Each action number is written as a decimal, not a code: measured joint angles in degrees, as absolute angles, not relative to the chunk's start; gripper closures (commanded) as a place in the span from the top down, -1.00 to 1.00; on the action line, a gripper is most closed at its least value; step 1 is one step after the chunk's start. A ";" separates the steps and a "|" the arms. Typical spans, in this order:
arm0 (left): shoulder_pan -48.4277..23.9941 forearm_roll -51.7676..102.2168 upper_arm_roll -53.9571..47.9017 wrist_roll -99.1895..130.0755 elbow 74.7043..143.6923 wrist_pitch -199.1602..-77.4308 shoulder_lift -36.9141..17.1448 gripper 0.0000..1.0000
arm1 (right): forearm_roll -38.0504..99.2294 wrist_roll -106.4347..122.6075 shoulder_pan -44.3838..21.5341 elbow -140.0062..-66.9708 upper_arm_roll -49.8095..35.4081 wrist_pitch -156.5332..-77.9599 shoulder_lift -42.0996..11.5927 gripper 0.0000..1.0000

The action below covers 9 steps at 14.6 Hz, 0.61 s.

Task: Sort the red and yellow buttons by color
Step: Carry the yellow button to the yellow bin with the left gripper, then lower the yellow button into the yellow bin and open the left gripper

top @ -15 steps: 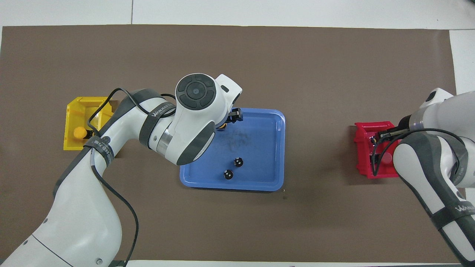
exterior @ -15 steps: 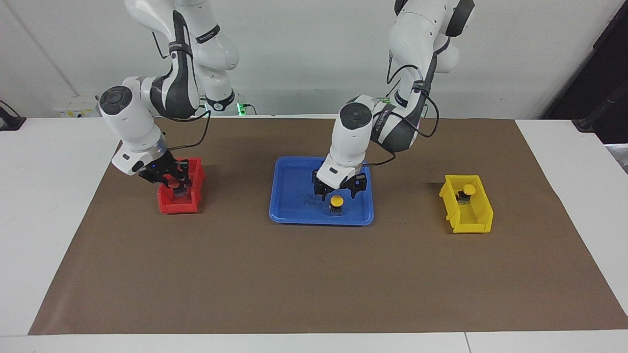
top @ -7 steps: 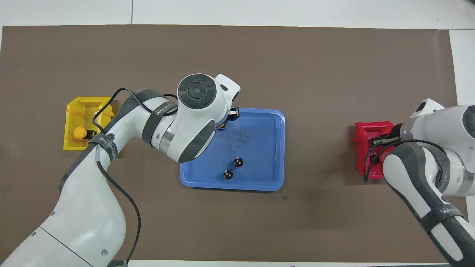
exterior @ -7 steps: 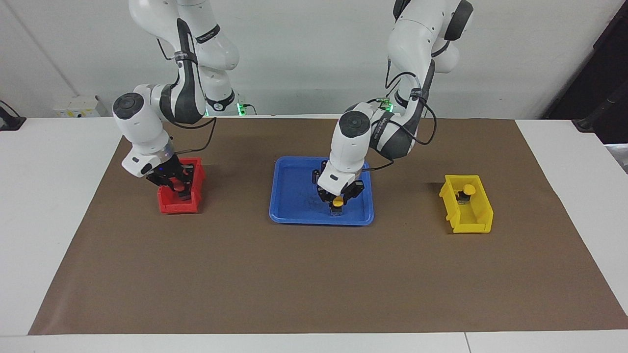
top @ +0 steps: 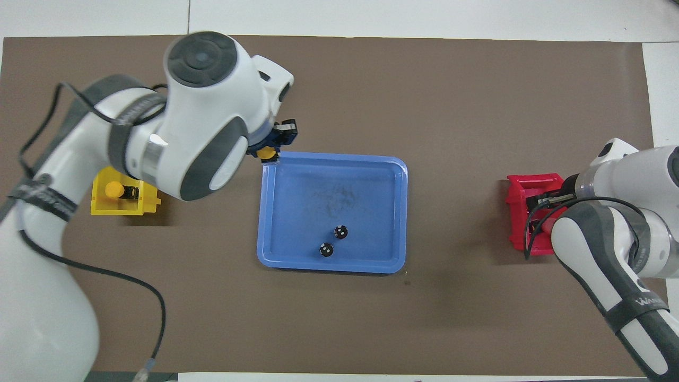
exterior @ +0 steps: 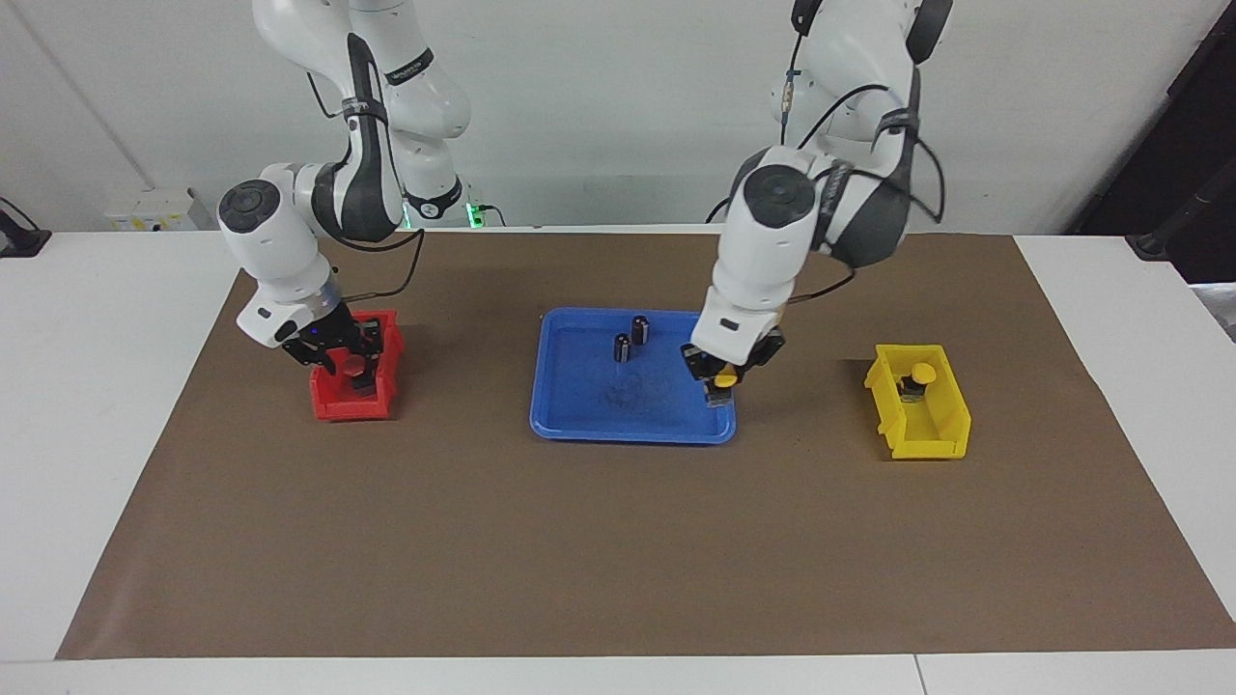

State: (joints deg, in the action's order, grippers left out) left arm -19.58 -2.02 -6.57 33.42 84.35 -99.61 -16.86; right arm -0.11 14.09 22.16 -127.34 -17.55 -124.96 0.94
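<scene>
The yellow button in my left gripper will be let go in the yellow bin (top: pixel 123 162), just beyond the other yellow button.
My left gripper (exterior: pixel 721 373) is shut on a yellow button (exterior: pixel 726 380) and holds it in the air over the blue tray's (exterior: pixel 579 425) corner toward the left arm's end; from overhead the yellow button (top: pixel 267 154) shows at the tray's (top: pixel 392 212) rim. A second yellow button (exterior: pixel 922 373) lies in the yellow bin (exterior: pixel 917 430). My right gripper (exterior: pixel 350 363) is down in the red bin (exterior: pixel 333 405) with a red button (exterior: pixel 356 366) at its tip; whether it still grips the button I cannot tell. Overhead, the right arm hides that button.
Two small dark cylinders (exterior: pixel 639 329) (exterior: pixel 623 347) stand in the tray on the side nearer the robots, seen from overhead as round, dotted tops (top: pixel 341 232) (top: pixel 326 249). The left arm covers part of the yellow bin (top: pixel 101 204) overhead. A brown mat (exterior: pixel 618 541) covers the table.
My left gripper came down, shut on the yellow button in the tray, then lifted it toward the left arm's end. The right gripper moved a little over the red bin.
</scene>
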 measured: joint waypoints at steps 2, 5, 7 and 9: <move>-12.27 -2.00 -6.30 23.86 84.39 -98.35 -13.97 -0.97 | -0.11 14.09 22.16 -121.72 -17.51 -118.83 1.40 1.00; -1.71 -1.94 -6.16 9.45 85.27 -100.10 -13.20 -0.97 | -0.08 13.95 22.24 -111.01 -17.33 -107.08 1.95 1.00; 2.99 -1.87 -6.16 3.04 88.54 -104.08 -13.15 -0.97 | -0.07 11.65 22.29 -104.49 -17.17 -99.27 2.18 1.00; 4.55 -1.85 -6.19 0.99 93.59 -109.64 -12.76 -0.97 | -0.08 8.05 22.27 -98.39 -17.19 -93.29 2.55 1.00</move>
State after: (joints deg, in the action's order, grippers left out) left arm 4.55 -1.85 -6.19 0.99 93.59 -109.64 -12.76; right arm -0.08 8.05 22.27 -98.39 -17.19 -93.29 2.55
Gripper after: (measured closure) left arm 0.586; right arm 0.000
